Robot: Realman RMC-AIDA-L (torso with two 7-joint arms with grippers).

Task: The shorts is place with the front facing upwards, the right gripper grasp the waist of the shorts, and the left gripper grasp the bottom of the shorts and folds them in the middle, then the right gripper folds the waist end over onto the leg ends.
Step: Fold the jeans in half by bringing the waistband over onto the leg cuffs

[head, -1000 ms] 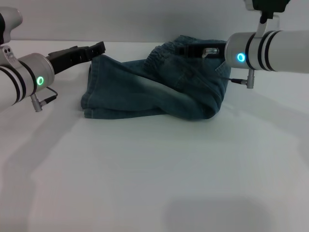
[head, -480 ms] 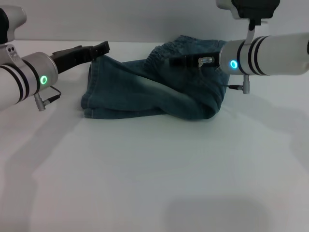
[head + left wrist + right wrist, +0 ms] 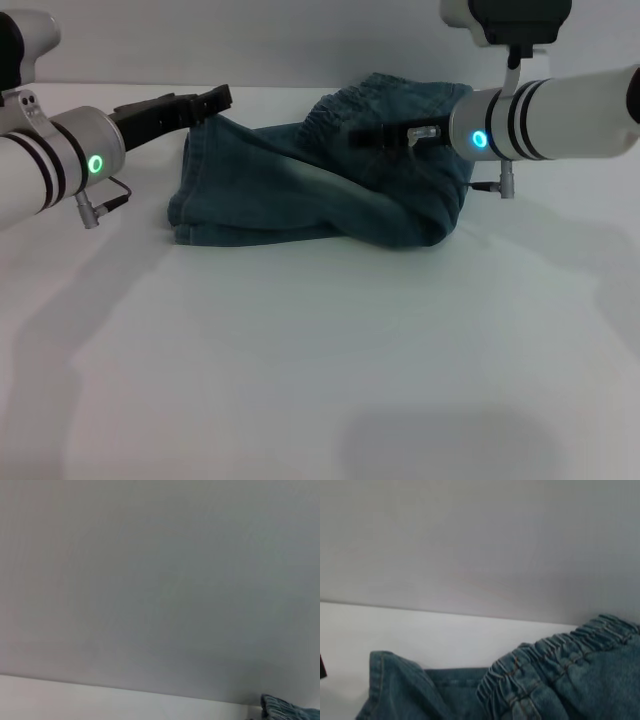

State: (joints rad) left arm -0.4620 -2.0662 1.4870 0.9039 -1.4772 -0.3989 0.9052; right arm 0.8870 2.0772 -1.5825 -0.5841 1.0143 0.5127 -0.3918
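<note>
Next, I grip the bunched denim deeper in with my right gripper [image 3: 402, 105] and pull the shorts nearer first, because the shorts' gathered waist is crowding the table's far edge by the wall.
The blue denim shorts [image 3: 300, 190] lie on the white table, folded lengthwise. The ruched waist [image 3: 345, 105] is at the far right, and the bottom hems [image 3: 185, 205] are at the left. My right gripper [image 3: 362, 133], on the arm with the cyan ring, hovers over the upper middle of the shorts, just in front of the waist. In the right wrist view the waist [image 3: 555, 652] and a hemmed edge [image 3: 382, 677] fill the lower part. My left gripper [image 3: 212, 99], on the arm with the green ring, sits at the far corner of the leg ends. Its wrist view catches only a denim scrap [image 3: 287, 711].
The white table [image 3: 320, 360] stretches wide in front of the shorts. A pale wall [image 3: 150, 580] rises behind the table's far edge. Nothing else stands on the surface.
My right arm has moved down above the shorts' waist end. The left gripper has crept slightly right. The shorts have kept their shape.
</note>
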